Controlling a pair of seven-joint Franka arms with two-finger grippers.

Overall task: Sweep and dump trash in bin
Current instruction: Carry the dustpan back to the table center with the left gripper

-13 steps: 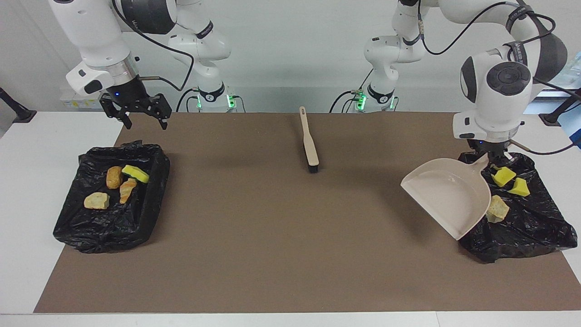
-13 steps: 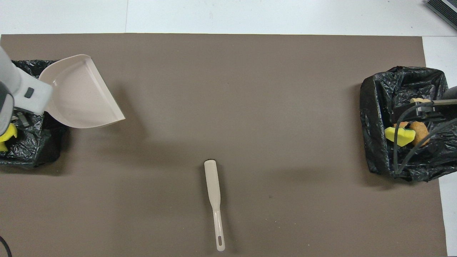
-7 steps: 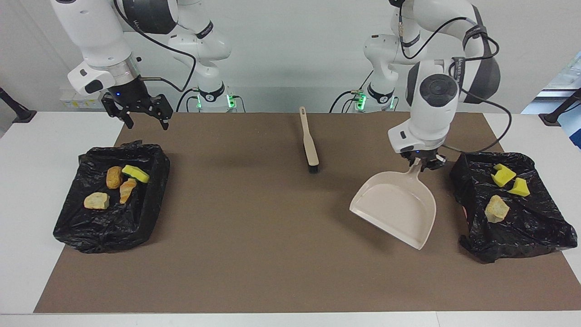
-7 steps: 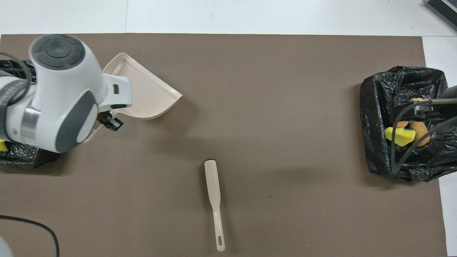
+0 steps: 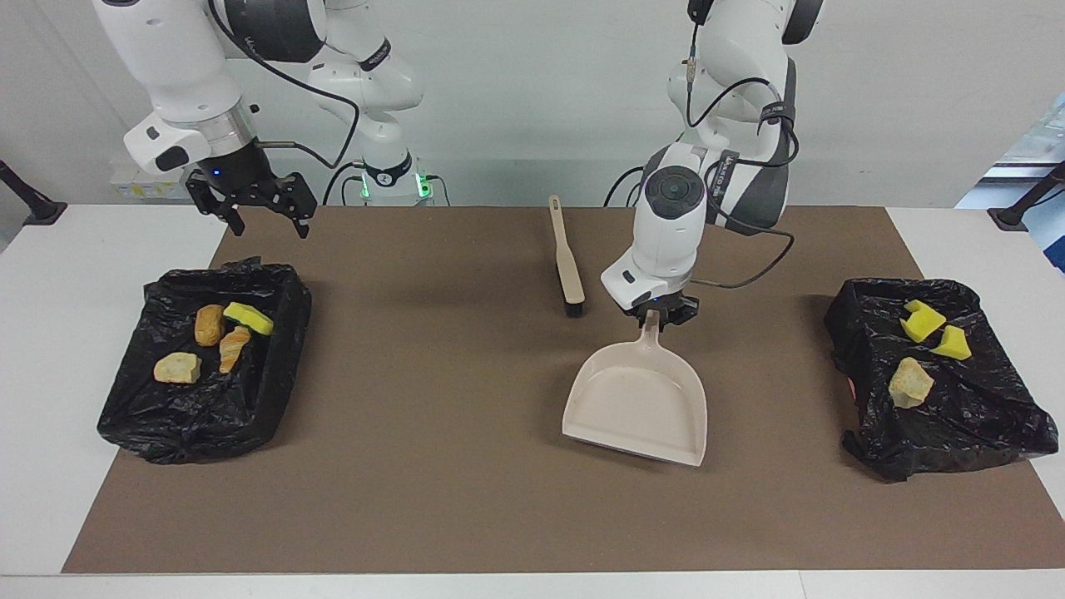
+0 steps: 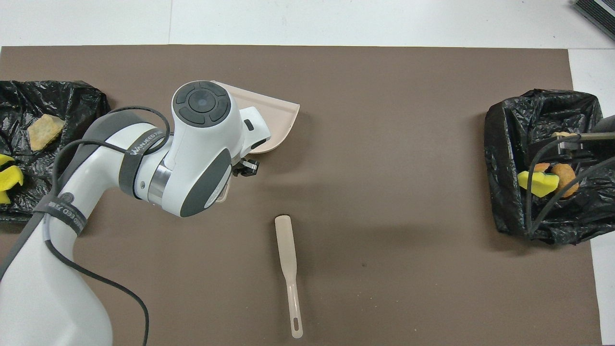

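Next, my left gripper lays the beige dustpan down on the brown mat straight (image 6: 284, 136) beyond the bristle end of the brush.
My left gripper (image 5: 655, 317) is shut on the handle of the beige dustpan (image 5: 636, 399), which hangs empty and low over the middle of the mat, beside the brush's bristle end. In the overhead view the left arm hides most of the dustpan (image 6: 278, 117). The trash lies in two black-lined bins. The bin (image 5: 982, 416) at the left arm's end holds two yellow sponge chunks (image 5: 923, 322) and a tan lump (image 5: 910, 383). The bin (image 5: 200, 416) at the right arm's end holds a yellow sponge (image 5: 247, 317) and three bread-like lumps (image 5: 209, 324). My right gripper (image 5: 268, 218) waits open high above that bin.
The beige brush (image 5: 567, 266) lies on the brown mat (image 5: 433, 499), black bristles pointing away from the robots, handle toward them. In the overhead view the brush (image 6: 287, 259) sits near the robots' edge. White table borders the mat at both ends.
My left arm swung the dustpan from over the bin at its end of the table to the middle of the mat, turning its mouth away from the robots. The right arm hardly moved.
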